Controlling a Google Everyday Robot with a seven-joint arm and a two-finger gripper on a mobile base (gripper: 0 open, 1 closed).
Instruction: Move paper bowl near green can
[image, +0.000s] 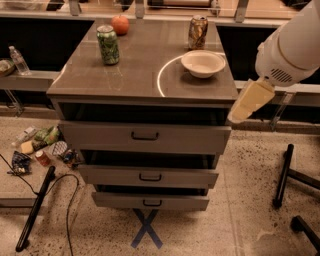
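Next, my gripper should go to the near side of the paper bowl's rim (194, 68) and close there, so the bowl can move toward the green can.
The paper bowl (203, 63), cream-white and shallow, sits on the right side of the grey cabinet top (135, 80). The green can (108, 45) stands upright at the back left of the same top, well apart from the bowl. My gripper (249, 102), a cream piece at the end of the white arm (292, 47), hangs off the cabinet's right front corner, below and to the right of the bowl, touching nothing.
A brownish-gold can (198, 32) stands just behind the bowl. A red-orange fruit (120, 24) lies behind the green can. Three drawers (145, 136) stick out slightly. Litter (42, 150) and a cable lie on the floor at left, chair legs (287, 175) at right.
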